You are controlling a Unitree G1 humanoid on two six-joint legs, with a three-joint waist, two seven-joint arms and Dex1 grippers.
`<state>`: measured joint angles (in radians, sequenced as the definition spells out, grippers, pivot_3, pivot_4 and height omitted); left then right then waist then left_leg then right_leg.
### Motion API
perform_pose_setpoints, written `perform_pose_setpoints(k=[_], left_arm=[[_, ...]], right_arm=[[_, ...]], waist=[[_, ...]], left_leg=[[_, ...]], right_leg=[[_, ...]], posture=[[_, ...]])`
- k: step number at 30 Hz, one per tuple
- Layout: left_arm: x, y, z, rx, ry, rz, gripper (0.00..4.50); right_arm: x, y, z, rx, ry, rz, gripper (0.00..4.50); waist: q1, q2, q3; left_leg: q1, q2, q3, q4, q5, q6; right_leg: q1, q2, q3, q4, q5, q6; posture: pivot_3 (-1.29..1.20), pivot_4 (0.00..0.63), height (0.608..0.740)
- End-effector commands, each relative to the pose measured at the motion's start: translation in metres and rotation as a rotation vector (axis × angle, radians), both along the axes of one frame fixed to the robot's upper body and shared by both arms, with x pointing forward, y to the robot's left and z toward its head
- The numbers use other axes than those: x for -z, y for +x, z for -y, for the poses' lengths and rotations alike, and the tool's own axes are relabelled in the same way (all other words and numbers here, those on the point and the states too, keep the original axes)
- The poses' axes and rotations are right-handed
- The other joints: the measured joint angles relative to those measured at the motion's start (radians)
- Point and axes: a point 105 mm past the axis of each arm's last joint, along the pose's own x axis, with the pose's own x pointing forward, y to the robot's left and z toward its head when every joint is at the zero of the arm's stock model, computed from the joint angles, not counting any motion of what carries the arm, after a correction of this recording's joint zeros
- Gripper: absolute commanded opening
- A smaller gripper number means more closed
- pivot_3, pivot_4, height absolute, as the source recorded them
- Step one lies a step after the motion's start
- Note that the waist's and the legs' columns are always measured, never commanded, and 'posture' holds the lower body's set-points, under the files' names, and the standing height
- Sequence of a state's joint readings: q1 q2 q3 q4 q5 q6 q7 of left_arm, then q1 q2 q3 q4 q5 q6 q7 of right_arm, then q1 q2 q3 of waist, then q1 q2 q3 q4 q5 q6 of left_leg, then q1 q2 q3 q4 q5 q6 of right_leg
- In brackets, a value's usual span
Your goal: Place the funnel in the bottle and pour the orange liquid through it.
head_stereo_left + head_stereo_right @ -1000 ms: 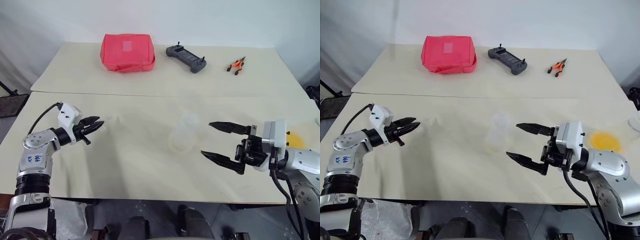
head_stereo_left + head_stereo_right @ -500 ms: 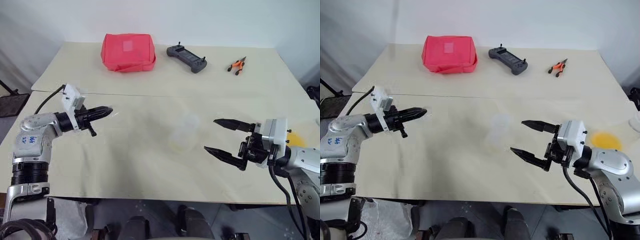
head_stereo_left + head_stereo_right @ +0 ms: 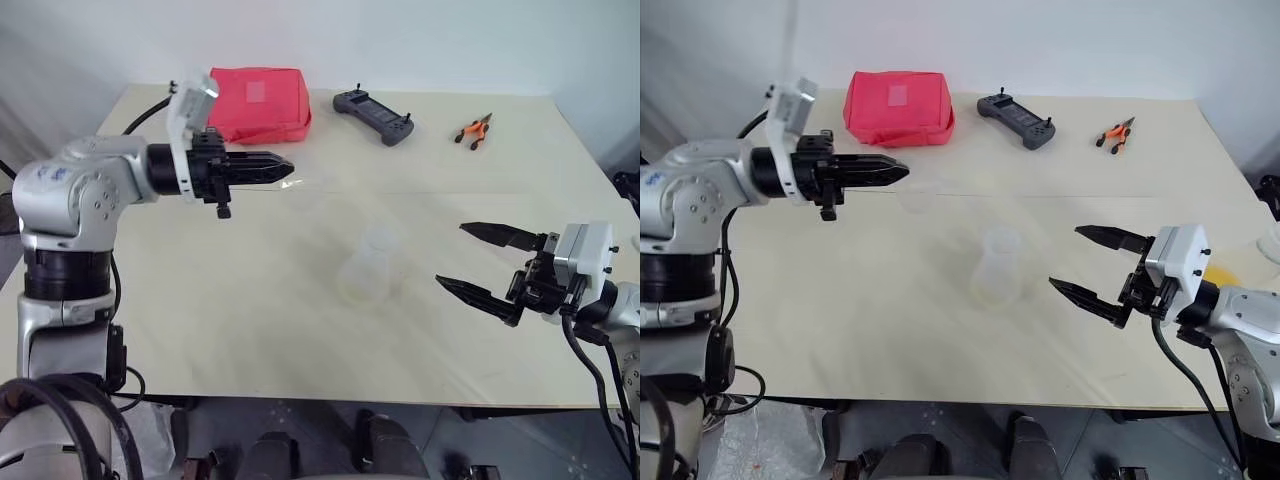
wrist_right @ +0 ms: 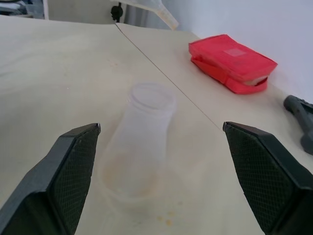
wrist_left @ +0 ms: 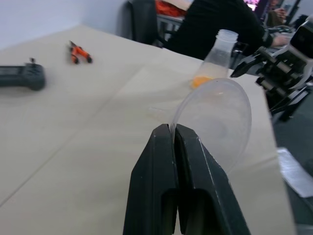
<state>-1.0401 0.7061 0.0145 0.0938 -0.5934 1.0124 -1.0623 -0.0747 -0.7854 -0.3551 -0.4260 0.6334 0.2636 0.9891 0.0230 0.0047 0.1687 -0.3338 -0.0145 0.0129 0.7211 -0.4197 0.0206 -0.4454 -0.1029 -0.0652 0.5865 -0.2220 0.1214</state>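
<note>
The robot's left gripper needs to release the clear funnel in the opening of the translucent bottle (image 3: pixel 382 231). The funnel is now held in the air.
My left gripper (image 3: pixel 285 168) is shut on the rim of the clear funnel (image 5: pixel 220 112) and holds it in the air, pointing roughly level toward the table's middle. The funnel shows faintly just past its tips (image 3: pixel 920 195). The translucent bottle (image 3: pixel 365 265) stands upright on the table, to the right of the funnel and lower. To the right of the bottle, my right gripper (image 3: pixel 450 255) is open and level, fingers aimed at it without touching; its wrist view frames the bottle (image 4: pixel 142 132) between them. The orange liquid (image 5: pixel 201 81) is in a second clear bottle on the table beyond the bottle, near my right arm (image 3: pixel 1218 272).
At the back of the table lie a red pouch (image 3: pixel 256 104), a black controller (image 3: pixel 373 115) and orange-handled pliers (image 3: pixel 472 130). A seam (image 3: pixel 420 192) joins the two tabletops. A person in dark clothing (image 5: pixel 215 24) sits beyond the table's edge.
My left gripper has risen and swung right toward the bottle, carrying the funnel. The right gripper has drifted slightly to the right, still open.
</note>
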Motion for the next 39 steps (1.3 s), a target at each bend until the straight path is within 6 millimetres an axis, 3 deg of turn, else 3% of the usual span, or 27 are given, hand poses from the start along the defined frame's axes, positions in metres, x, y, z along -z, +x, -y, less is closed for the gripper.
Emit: perform_pose_setpoints(k=[1, 11, 18, 28, 39], left_arm=[[-0.008, -0.003, 0.012, 0.031, 0.019, -0.078, 0.06], [-0.041, -0.003, 0.044, 0.134, -0.035, -0.285, 0.06], [-0.014, -0.010, 0.055, 0.217, 0.159, -0.441, 0.06], [-0.002, 0.001, 0.064, 0.238, 0.260, -0.426, 0.06], [0.010, 0.008, 0.088, 0.321, 0.398, -0.376, 0.06]], right_arm=[[-0.008, -0.005, -0.003, 0.007, -0.005, 0.054, 4.21], [-0.003, -0.010, -0.003, 0.042, 0.015, 0.058, 4.21], [-0.004, -0.009, 0.003, 0.062, 0.005, 0.075, 4.21], [-0.001, -0.012, 0.006, 0.088, 0.007, 0.088, 4.21], [0.005, -0.017, 0.003, 0.107, 0.020, 0.093, 4.21]], waist=[[0.000, 0.000, 0.000], [0.000, -0.001, 0.001], [0.000, -0.001, 0.001], [0.002, -0.001, 0.002], [0.004, -0.003, 0.004]], left_leg=[[0.000, 0.000, 0.000, 0.000, 0.000, 0.000], [-0.001, 0.000, 0.000, 0.000, 0.000, 0.000], [-0.001, 0.000, 0.005, 0.001, 0.000, 0.000], [-0.001, 0.000, 0.005, 0.000, 0.000, 0.000], [-0.001, 0.000, 0.006, 0.000, 0.000, 0.001]], right_leg=[[0.000, 0.000, 0.000, 0.000, 0.000, 0.000], [0.000, 0.001, 0.001, -0.001, 0.000, 0.000], [0.000, 0.001, 0.001, 0.000, 0.000, 0.000], [0.000, 0.002, 0.002, -0.001, 0.000, 0.000], [0.000, 0.002, 0.002, -0.001, 0.000, 0.000]], posture=[[0.00, 0.150, 0.740], [0.00, 0.150, 0.740], [0.00, 0.150, 0.740], [0.00, 0.150, 0.740], [0.00, 0.150, 0.740]])
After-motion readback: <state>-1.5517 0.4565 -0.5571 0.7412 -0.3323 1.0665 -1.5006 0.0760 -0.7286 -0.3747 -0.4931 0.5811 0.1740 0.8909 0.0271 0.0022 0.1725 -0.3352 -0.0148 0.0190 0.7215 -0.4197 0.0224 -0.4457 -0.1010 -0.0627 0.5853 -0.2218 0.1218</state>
